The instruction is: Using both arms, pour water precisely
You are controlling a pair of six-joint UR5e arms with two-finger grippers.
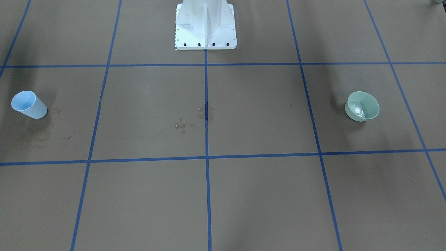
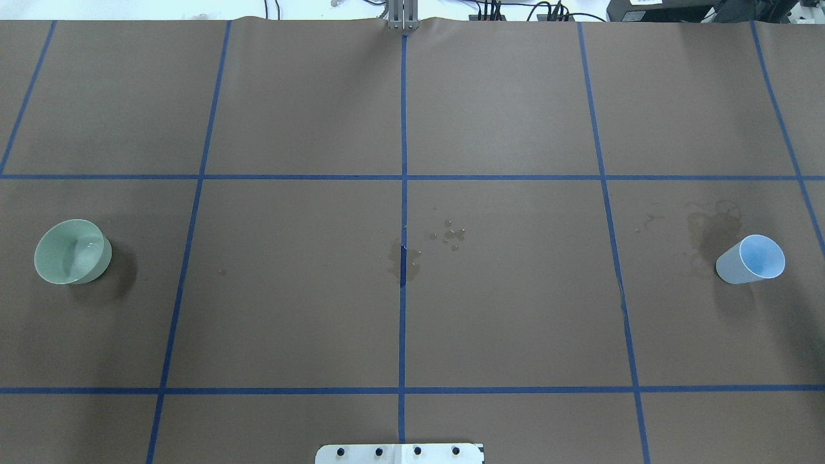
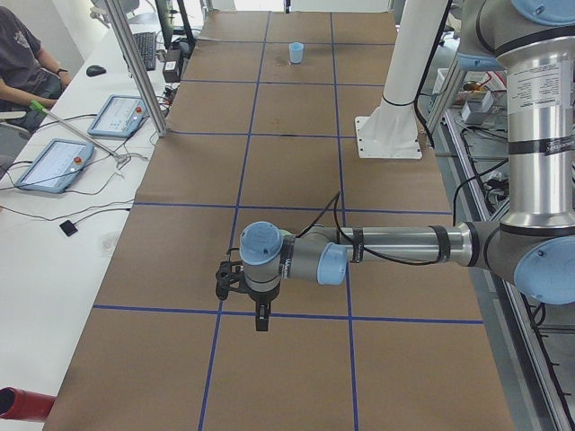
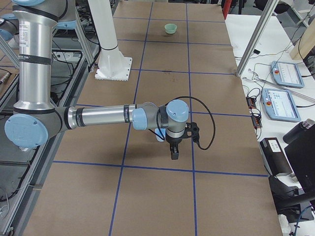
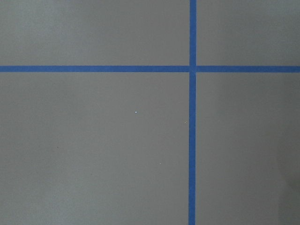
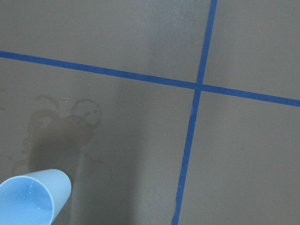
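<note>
My left gripper is going to close on the rim (image 1: 378, 110) of the pale green bowl, on the bowl's side farthest from the light blue cup.
A pale green bowl (image 1: 362, 106) stands on the robot's left side of the table and also shows in the overhead view (image 2: 71, 251). Water (image 1: 357, 111) glints inside it. A light blue cup (image 1: 29, 104) stands upright on the robot's right side (image 2: 751, 260) and sits at the bottom left of the right wrist view (image 6: 33, 197). My left gripper (image 3: 261, 323) points down at the table; the bowl is hidden in that view. My right gripper (image 4: 173, 156) points down close beside the cup. I cannot tell whether either is open or shut.
Spilled droplets (image 2: 451, 235) and a small puddle (image 2: 405, 264) lie on the brown table at its middle, along the blue tape line. Wet stains (image 6: 65, 126) spread beside the cup. The white pedestal base (image 1: 205, 26) stands at the robot's edge. Operators' tablets (image 3: 117, 115) sit beyond the far side.
</note>
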